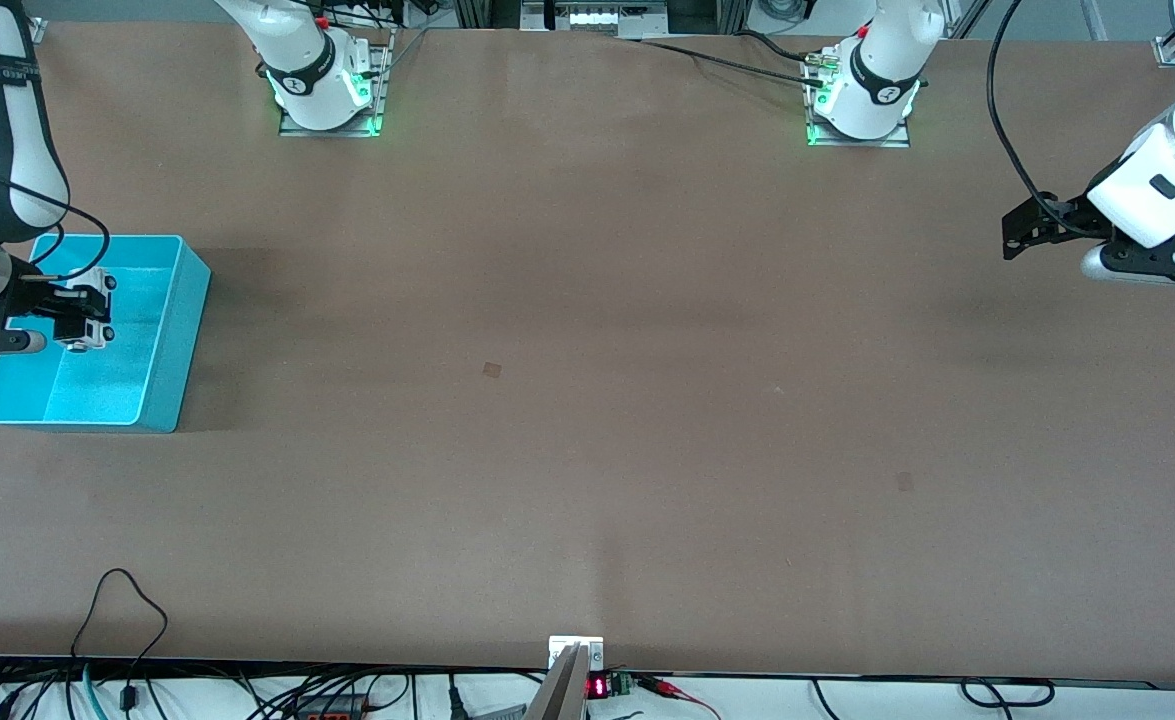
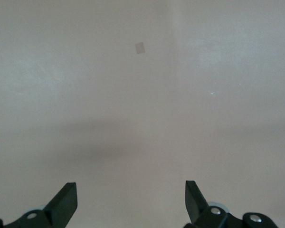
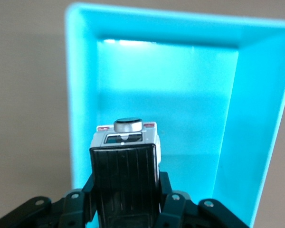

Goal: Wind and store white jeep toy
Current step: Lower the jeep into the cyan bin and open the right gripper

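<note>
My right gripper has the white jeep toy. Next, I put it down inside the turquoise bin (image 1: 137, 316) (image 3: 127, 127), next to the bin's side that faces the middle of the table.
The white jeep toy (image 1: 95, 305) with its black roof panel (image 3: 126, 180) is held in my right gripper (image 1: 82, 312), which is shut on it over the inside of the turquoise bin (image 1: 172, 330). In the right wrist view the jeep (image 3: 128, 137) hangs above the bin's floor, with the bin walls (image 3: 254, 118) around it. My left gripper (image 1: 1022, 235) is open and empty, up in the air over the left arm's end of the table; its fingertips (image 2: 66, 199) show over bare table.
The bin stands at the right arm's end of the table. Two small tape marks lie on the brown table, one (image 1: 492, 369) near the middle and one (image 1: 905, 481) nearer the front camera. Cables (image 1: 127, 600) hang at the front edge.
</note>
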Controlling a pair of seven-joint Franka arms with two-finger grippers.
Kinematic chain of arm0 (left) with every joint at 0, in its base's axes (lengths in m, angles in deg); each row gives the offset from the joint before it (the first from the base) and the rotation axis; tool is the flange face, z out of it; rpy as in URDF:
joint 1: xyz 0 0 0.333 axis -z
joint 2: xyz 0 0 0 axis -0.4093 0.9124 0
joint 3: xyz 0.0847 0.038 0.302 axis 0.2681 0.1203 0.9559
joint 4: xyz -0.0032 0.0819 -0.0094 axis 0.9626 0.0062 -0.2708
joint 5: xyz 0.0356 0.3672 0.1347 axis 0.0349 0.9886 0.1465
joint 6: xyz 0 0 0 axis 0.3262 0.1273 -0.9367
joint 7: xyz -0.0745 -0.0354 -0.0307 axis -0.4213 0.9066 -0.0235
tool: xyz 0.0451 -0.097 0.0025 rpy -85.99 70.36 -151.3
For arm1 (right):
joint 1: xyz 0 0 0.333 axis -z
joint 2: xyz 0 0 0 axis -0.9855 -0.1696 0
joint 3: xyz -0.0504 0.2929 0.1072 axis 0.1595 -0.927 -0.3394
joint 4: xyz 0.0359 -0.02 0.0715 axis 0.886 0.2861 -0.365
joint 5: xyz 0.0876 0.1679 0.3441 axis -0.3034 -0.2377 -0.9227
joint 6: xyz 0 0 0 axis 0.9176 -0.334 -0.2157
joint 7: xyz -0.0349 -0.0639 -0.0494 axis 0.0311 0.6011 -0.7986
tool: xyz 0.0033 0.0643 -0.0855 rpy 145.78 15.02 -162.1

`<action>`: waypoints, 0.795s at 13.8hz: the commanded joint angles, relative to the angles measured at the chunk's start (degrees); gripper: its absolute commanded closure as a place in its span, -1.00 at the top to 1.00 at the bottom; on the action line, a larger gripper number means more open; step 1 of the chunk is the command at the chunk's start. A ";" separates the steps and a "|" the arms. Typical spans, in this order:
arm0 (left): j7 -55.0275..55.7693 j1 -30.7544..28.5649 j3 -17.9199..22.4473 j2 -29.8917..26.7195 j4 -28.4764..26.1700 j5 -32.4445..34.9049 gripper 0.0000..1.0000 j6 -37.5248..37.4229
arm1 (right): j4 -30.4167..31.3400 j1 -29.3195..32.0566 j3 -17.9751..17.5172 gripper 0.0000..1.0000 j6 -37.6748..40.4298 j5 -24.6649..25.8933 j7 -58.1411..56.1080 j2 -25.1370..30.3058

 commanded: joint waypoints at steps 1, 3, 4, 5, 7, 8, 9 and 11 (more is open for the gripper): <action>-1.04 0.38 0.38 -0.73 0.25 1.28 1.00 -1.03 | 6.46 3.25 -0.98 -1.00 -9.29 1.14 0.81 -0.64; -0.95 0.38 0.38 -0.73 0.25 1.28 1.00 -1.03 | 8.77 5.35 -1.06 -1.00 -14.94 1.14 0.29 -3.00; -0.95 0.38 0.38 -0.73 0.25 1.28 1.00 -1.03 | 9.04 5.79 -1.06 -1.00 -16.35 1.14 -0.23 -4.23; -1.04 0.38 0.38 -0.73 0.25 1.28 1.00 -1.03 | 8.95 6.23 -1.06 -1.00 -16.89 1.14 -0.33 -5.12; -1.04 0.38 0.38 -0.73 0.25 1.28 1.00 -1.03 | 9.21 6.94 -1.15 -1.00 -18.47 1.06 -0.33 -6.96; -0.95 0.38 0.38 -0.73 0.25 1.37 1.00 -1.03 | 9.39 6.94 -1.15 -1.00 -18.48 1.06 -0.24 -7.14; -1.04 0.38 0.38 -0.73 0.25 1.28 1.00 -1.03 | 9.48 6.85 -1.06 -0.99 -17.95 1.06 -0.24 -6.97; -1.04 0.38 0.38 -0.73 0.25 1.37 1.00 -1.03 | 9.39 6.77 -1.06 -0.13 -17.16 1.06 -0.24 -6.71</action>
